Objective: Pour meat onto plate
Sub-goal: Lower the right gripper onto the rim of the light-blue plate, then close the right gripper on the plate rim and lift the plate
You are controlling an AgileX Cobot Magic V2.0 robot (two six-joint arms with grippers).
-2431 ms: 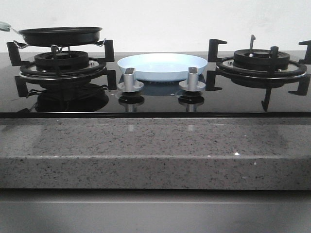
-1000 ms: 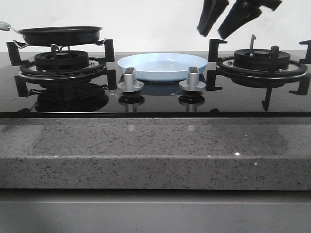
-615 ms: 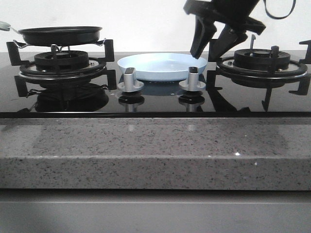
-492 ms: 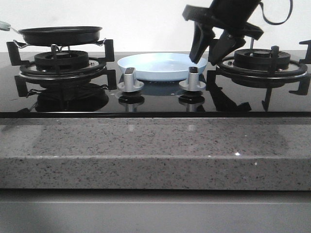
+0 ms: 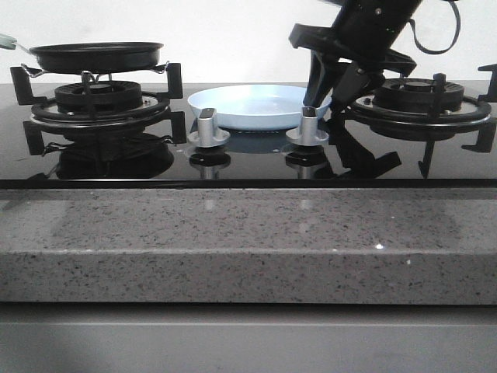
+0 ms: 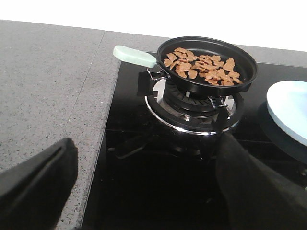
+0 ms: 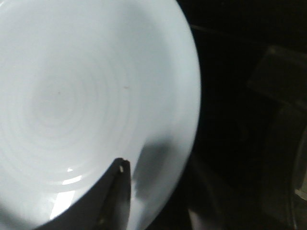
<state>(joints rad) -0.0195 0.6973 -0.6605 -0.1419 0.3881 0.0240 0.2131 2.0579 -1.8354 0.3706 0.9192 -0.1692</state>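
Observation:
The meat must be tipped onto the plate, so next my left gripper closes on the pale-green handle [image 5: 7, 41] [image 6: 135, 56] of the black frying pan.
The meat [image 6: 201, 67] lies as a heap of small reddish-brown pieces in a black frying pan [image 6: 249, 76] on the left burner; the front view shows only the pan's [image 5: 97, 56] side. The pale-blue plate [image 5: 248, 105] [image 6: 290, 110] [image 7: 72, 96] stands bare between the burners. My right gripper [image 5: 324, 97] [image 7: 158, 201] is open and astride the plate's right rim, one finger [image 7: 117, 196] over the inside, the other dim outside it. My left gripper [image 6: 146, 141] is open, well short of the pan, and absent from the front view.
The pan has a pale-green handle [image 6: 134, 56] pointing away from the plate. Two silver knobs [image 5: 207, 128] [image 5: 307, 124] stand in front of the plate. The right burner grate [image 5: 419, 97] sits right beside my right gripper. A speckled granite counter [image 5: 248, 241] borders the black glass hob.
My right gripper came down into view from the upper right and sank to the plate's right rim. Pan and plate have not moved.

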